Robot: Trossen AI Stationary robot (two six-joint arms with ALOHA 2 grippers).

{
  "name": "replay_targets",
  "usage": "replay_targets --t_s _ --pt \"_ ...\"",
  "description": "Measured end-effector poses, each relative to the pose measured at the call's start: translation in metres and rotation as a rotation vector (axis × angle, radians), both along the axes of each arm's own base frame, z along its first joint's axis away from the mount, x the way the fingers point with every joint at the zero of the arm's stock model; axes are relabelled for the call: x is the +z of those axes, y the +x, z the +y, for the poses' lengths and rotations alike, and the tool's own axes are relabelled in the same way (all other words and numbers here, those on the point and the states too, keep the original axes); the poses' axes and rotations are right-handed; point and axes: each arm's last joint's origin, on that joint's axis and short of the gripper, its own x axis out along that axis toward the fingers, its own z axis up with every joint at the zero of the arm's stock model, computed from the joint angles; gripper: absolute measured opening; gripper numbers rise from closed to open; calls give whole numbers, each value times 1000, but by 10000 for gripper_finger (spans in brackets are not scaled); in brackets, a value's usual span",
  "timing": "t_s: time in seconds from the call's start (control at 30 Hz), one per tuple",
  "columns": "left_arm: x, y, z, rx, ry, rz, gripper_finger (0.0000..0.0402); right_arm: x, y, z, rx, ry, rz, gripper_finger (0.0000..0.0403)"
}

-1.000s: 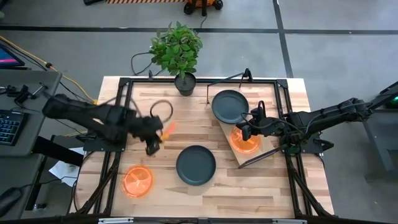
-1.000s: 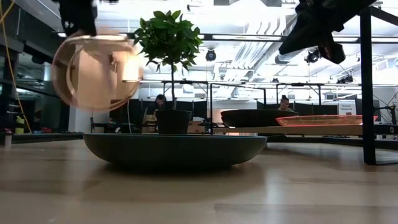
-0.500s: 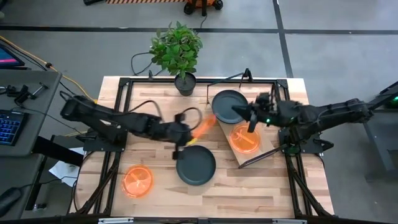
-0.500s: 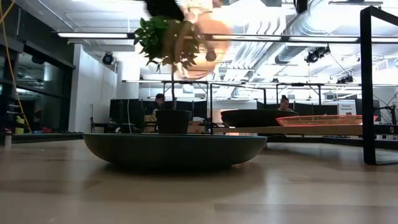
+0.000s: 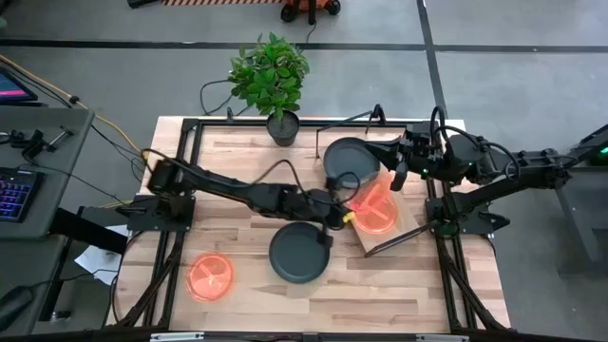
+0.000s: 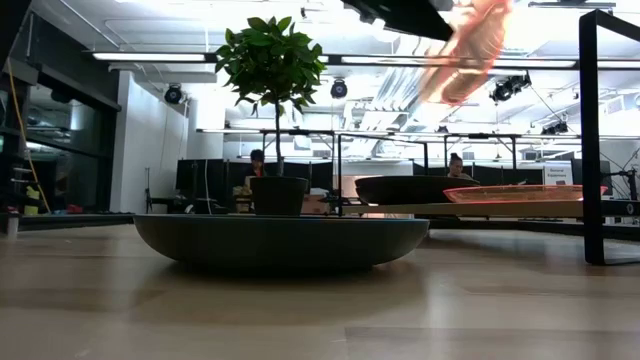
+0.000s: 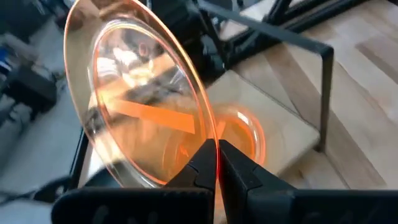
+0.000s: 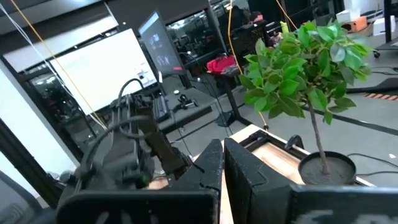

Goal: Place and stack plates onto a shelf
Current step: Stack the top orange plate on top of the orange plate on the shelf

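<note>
I should use my left gripper to set the held plate, now in the air above the shelf, on top of the orange plate on the wooden shelf (image 5: pixel 375 212) (image 7: pixel 215 140) and let go of it there.
My left gripper (image 5: pixel 342 215) is shut on a translucent orange plate (image 5: pixel 372 204) held in the air above the light wooden shelf (image 5: pixel 408 217). On the shelf rest a dark grey plate (image 5: pixel 349 160) and another orange plate (image 7: pixel 247 138), both flat on their bases. A second dark grey plate (image 5: pixel 299 252) and a third orange plate (image 5: pixel 210 277) lie flat on the tabletop. My right gripper (image 5: pixel 395 171) is shut and empty, raised beside the shelf's far end. My left gripper pinches the orange plate's rim (image 7: pixel 213 132) between its two fingers (image 7: pixel 239 171), at the edge nearest the arm. The fingers come from the table's left, roughly level. The plate is lifted clear and tilted, over the orange plate on the shelf.
A potted plant (image 5: pixel 273 78) stands at the table's far edge. The black metal frame (image 5: pixel 190 128) runs around the table, with uprights near the shelf (image 6: pixel 590 130). People sit in the room beyond the table (image 6: pixel 258 160).
My left gripper has swung from the table's left-centre toward the right edge, carrying the orange plate clear of the table to above the shelf. My right gripper has drawn back from over the shelf's orange plate toward the far right.
</note>
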Motion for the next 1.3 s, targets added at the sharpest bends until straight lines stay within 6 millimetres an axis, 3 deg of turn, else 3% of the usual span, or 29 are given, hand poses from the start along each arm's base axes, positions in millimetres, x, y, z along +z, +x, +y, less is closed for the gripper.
replay_targets --t_s 0.37,0.67,0.97,1.3 --pt "-60 27 -7 -45 35 66 0 -8 1 -1 -27 29 69 0" --pt "-86 37 -9 -60 37 67 1 -10 1 -1 -37 40 80 0" --pt "-94 39 -5 -38 46 86 7 -11 1 -1 -38 50 85 0" --pt "-92 40 7 -2 47 80 65 -11 1 -1 -39 49 88 0"
